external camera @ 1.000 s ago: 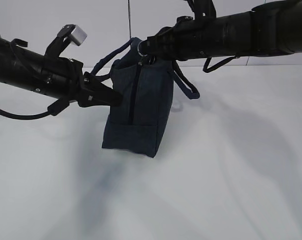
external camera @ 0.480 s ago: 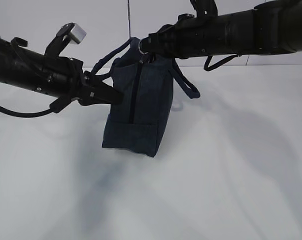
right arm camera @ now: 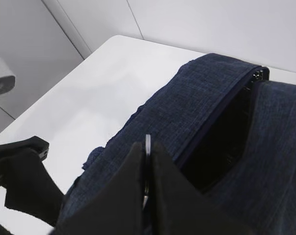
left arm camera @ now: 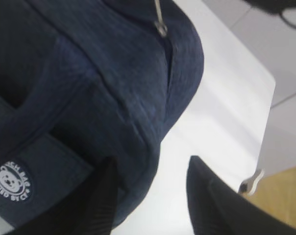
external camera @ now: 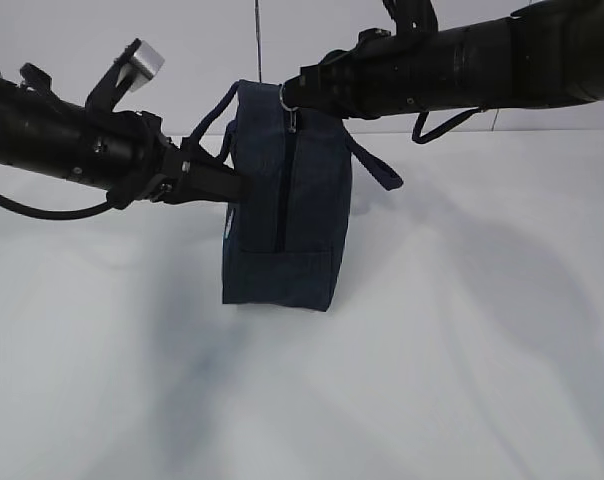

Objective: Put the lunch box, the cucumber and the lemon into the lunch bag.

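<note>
The robot's right gripper holds the zipper pull while the lunch bag's side edge is loose, so next the left gripper grasps that edge (left arm camera: 142,178) and pulls the lunch bag away.
The navy lunch bag (external camera: 287,220) stands upright on the white table. My right gripper (external camera: 290,100) is at its top, shut on the metal ring pull (right arm camera: 147,142) of the zipper. In the right wrist view the bag (right arm camera: 207,103) shows a dark open slit (right arm camera: 226,137) along the zipper. My left gripper (external camera: 237,187) is open at the bag's left side. In the left wrist view (left arm camera: 152,161) one finger lies against the fabric (left arm camera: 113,73) near the white logo (left arm camera: 12,182), and the other is clear of it. The lunch box, cucumber and lemon are out of view.
The white table (external camera: 462,350) stretches around the bag, with a wall close behind. A bag handle (external camera: 377,165) hangs off the right side. The table's corner edge (left arm camera: 271,83) and the wooden floor (left arm camera: 285,196) show in the left wrist view.
The bag has swung from tilted to upright and shifted a little to the right. My left gripper has opened, staying about where it was. My right gripper stays shut on the ring pull.
</note>
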